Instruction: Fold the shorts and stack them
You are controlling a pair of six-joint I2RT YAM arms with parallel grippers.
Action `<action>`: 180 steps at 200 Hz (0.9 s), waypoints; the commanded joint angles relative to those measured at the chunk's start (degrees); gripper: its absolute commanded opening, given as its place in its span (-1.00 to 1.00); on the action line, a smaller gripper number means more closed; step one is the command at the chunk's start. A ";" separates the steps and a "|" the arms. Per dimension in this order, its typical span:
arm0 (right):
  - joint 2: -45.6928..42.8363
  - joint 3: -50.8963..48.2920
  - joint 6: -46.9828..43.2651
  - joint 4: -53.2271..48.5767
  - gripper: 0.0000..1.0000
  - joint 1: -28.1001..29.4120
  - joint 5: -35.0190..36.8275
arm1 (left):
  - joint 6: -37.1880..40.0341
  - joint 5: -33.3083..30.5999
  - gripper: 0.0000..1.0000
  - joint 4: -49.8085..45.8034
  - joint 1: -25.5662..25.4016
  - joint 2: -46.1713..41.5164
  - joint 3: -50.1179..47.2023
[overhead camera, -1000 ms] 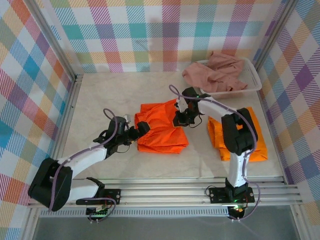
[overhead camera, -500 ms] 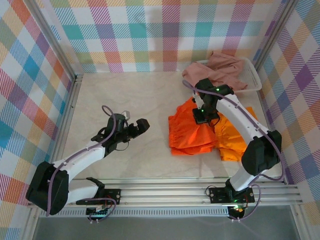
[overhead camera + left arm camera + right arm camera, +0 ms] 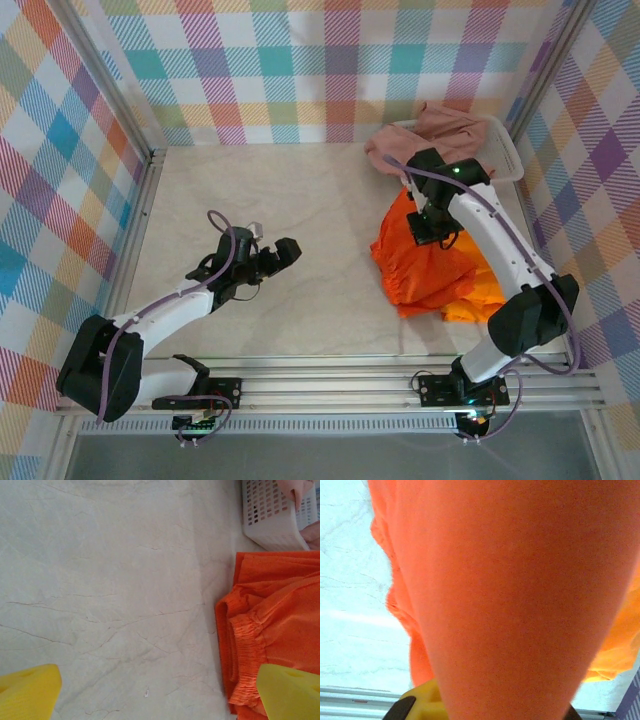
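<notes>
The robot's right gripper needs to release the bright orange shorts on top of the folded orange pair (image 3: 471,265), just in front of the basket.
My right gripper (image 3: 437,230) is shut on a bright orange pair of shorts (image 3: 425,268), which hangs from it and drapes onto a second, folded orange pair (image 3: 485,297) at the table's right. In the right wrist view the held orange cloth (image 3: 510,600) covers the jaws, and a yellow finger (image 3: 420,705) peeks out below it. My left gripper (image 3: 285,250) stands open over bare table left of centre, its yellow fingertips (image 3: 27,692) wide apart, with the orange shorts (image 3: 280,620) off to its right. Dusty pink shorts (image 3: 440,140) lie heaped in the basket.
The white mesh basket (image 3: 512,160) stands at the back right corner, also seen from the left wrist as a white basket (image 3: 270,515). Plaid walls close in the table on three sides. A metal rail (image 3: 330,385) runs along the near edge.
My right gripper has carried the orange shorts from the table's middle to the right, over the folded orange pair. The left gripper stays open, almost where it was.
</notes>
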 commanded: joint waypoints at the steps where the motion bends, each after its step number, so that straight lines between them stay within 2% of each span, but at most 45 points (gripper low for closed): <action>1: -2.14 4.54 -1.73 -4.22 -1.00 -0.87 0.54 | -0.75 0.56 1.00 2.05 0.25 0.81 0.61; 41: -3.78 9.34 -1.32 -7.62 -1.00 -4.09 -0.68 | -0.80 0.48 1.00 2.24 0.19 1.33 0.83; 118: -3.74 8.02 -4.78 -8.28 -1.00 -11.37 2.27 | -1.10 0.85 1.00 2.83 0.18 2.35 0.81; 148: -2.14 5.20 -6.70 -5.32 -1.00 -13.27 5.24 | -1.10 0.72 1.00 2.83 0.18 2.45 0.85; 180: 0.17 1.37 -8.43 -1.63 -1.00 -14.12 11.47 | -0.91 0.78 1.00 2.94 0.20 3.11 0.93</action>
